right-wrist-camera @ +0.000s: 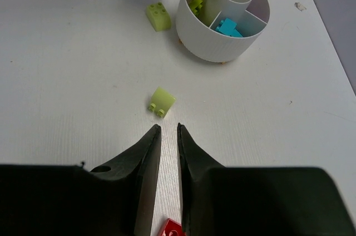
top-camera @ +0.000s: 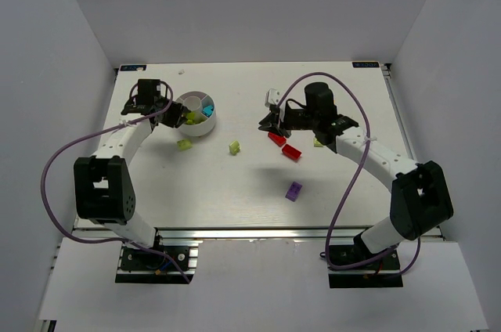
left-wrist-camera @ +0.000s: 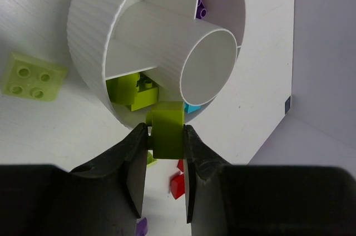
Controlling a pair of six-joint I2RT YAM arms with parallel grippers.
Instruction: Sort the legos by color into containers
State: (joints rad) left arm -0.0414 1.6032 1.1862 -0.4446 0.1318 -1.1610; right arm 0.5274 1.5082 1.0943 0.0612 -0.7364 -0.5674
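Note:
Next, my left gripper lets go of the lime lego so that it sits on top of the lime legos (top-camera: 191, 119) (left-wrist-camera: 140, 94) inside the white round dish.
The white round dish (top-camera: 210, 125) has radial dividers and a central hub. In the left wrist view, lime legos (left-wrist-camera: 132, 92), a cyan one (left-wrist-camera: 192, 108) and a purple one (left-wrist-camera: 201, 8) lie in separate compartments of the dish (left-wrist-camera: 92, 30). My left gripper (left-wrist-camera: 167, 130) is shut on a lime lego (left-wrist-camera: 168, 127), held at the dish's rim by the lime compartment. My right gripper (right-wrist-camera: 167, 128) is nearly shut with a narrow gap and empty. It hovers over the table above a red lego (right-wrist-camera: 173, 229), with a lime lego (right-wrist-camera: 162, 101) just ahead.
Loose on the table are two lime legos (top-camera: 185, 144) (top-camera: 234, 147), two red ones (top-camera: 276, 138) (top-camera: 291, 152), a purple one (top-camera: 293, 191) and a lime one (top-camera: 318, 142) by the right arm. A small scrap (top-camera: 272, 97) lies behind the dish.

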